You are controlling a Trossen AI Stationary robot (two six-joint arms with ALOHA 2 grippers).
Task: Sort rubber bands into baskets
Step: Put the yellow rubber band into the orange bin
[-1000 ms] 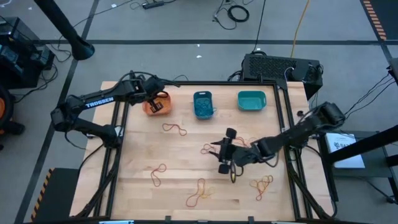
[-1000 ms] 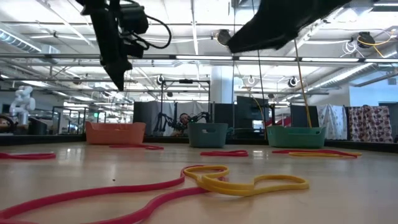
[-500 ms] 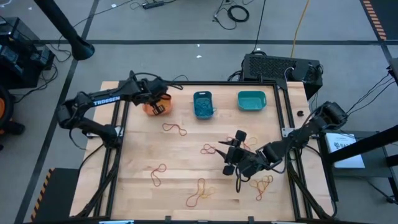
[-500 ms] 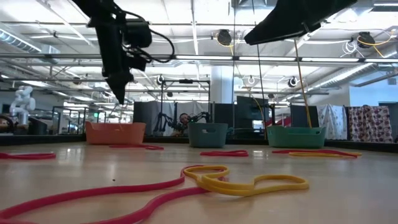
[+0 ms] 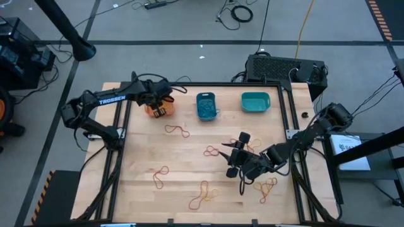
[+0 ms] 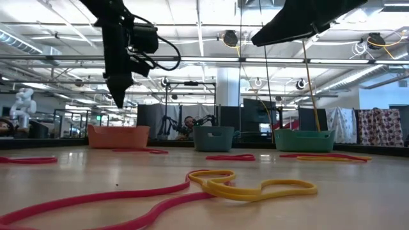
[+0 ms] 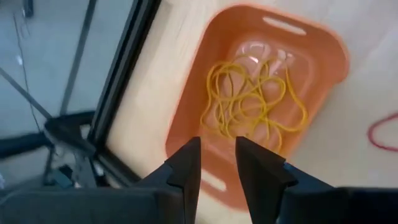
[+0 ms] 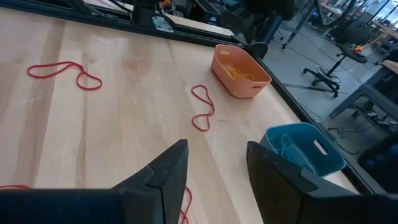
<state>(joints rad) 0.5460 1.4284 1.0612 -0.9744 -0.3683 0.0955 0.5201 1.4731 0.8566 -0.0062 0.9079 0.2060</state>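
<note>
Next, my right gripper closes on the loop of the yellow rubber band (image 5: 260,186) in the tangle nearest my right gripper's arm.
My left gripper (image 7: 217,163) hangs open over the orange basket (image 5: 158,106), pointing steeply down, with nothing between its fingers. A tangle of yellow rubber bands (image 7: 252,102) lies on the floor of that basket (image 7: 311,56). The blue basket (image 5: 206,105) and the teal basket (image 5: 255,102) stand beside it along the far edge. My right gripper (image 8: 217,171) hovers open above the table's middle right (image 5: 238,159), holding nothing. Loose red bands (image 5: 177,130) and orange-yellow bands (image 5: 202,195) lie flat on the wood.
More bands lie near the right arm (image 5: 266,186), at the near left (image 5: 159,176) and mid-table (image 5: 211,151). A black metal frame (image 5: 120,151) borders the table. A dark box (image 5: 285,68) sits behind the far right corner. Bare wood lies between the bands.
My left gripper has sunk a little toward the orange basket and tipped steeper. My right gripper has shifted toward the table's right and near edge and turned about its wrist. For the last half second only the right one has kept still.
</note>
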